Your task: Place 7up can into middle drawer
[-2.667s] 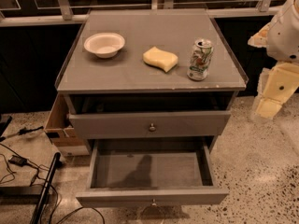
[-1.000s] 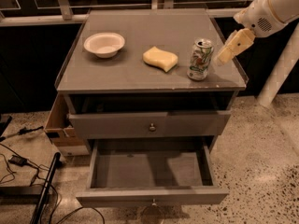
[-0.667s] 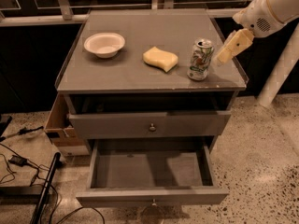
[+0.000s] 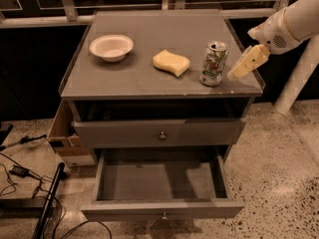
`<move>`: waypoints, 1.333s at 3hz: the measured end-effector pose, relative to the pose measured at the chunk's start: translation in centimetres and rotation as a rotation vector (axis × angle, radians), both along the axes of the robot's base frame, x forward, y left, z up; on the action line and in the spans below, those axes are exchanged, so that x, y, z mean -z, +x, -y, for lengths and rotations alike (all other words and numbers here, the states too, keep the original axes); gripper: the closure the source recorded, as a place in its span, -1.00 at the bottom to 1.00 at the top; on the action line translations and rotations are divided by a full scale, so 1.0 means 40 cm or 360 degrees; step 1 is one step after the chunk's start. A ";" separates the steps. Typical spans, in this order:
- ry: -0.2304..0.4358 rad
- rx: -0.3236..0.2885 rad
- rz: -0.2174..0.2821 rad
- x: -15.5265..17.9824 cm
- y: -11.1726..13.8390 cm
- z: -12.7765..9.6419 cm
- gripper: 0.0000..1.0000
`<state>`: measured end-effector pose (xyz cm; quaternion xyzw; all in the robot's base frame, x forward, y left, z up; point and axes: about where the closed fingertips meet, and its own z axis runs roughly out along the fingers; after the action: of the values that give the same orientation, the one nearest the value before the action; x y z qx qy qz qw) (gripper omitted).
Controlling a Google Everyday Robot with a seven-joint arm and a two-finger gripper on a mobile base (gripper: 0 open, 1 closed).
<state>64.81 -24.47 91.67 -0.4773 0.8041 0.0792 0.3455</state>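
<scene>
I should next grip the lower half of the 7up can [image 4: 211, 71], beside the yellow sponge on the cabinet top.
The 7up can [image 4: 214, 63] stands upright on the grey cabinet top [image 4: 124, 68], near its front right corner. My gripper [image 4: 245, 63] hangs just to the right of the can, at can height, a small gap away, holding nothing. The middle drawer [image 4: 162, 183] is pulled open below, its grey floor bare, with a round knob at its front. The upper drawer front [image 4: 162, 133] above it is closed.
A yellow wavy sponge [image 4: 171, 62] lies left of the can. A white bowl [image 4: 111, 47] sits at the back left. A cardboard box [image 4: 65, 136] stands left of the cabinet. Cables [image 4: 20, 176] lie on the floor at left. A white post [image 4: 299, 73] stands at right.
The arm has come down from higher up at the cabinet's right side to can height, then eased slightly lower and closer to the can. The can and drawer have not moved.
</scene>
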 end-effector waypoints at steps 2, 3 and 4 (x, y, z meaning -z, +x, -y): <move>0.0154 -0.0030 -0.0016 0.067 0.016 -0.049 -1.00; 0.0226 -0.0052 0.0049 0.091 0.028 -0.077 -1.00; 0.0280 -0.0070 0.0150 0.105 0.048 -0.102 -1.00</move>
<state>66.71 -20.37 87.47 -0.4658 0.7663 0.1345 0.4216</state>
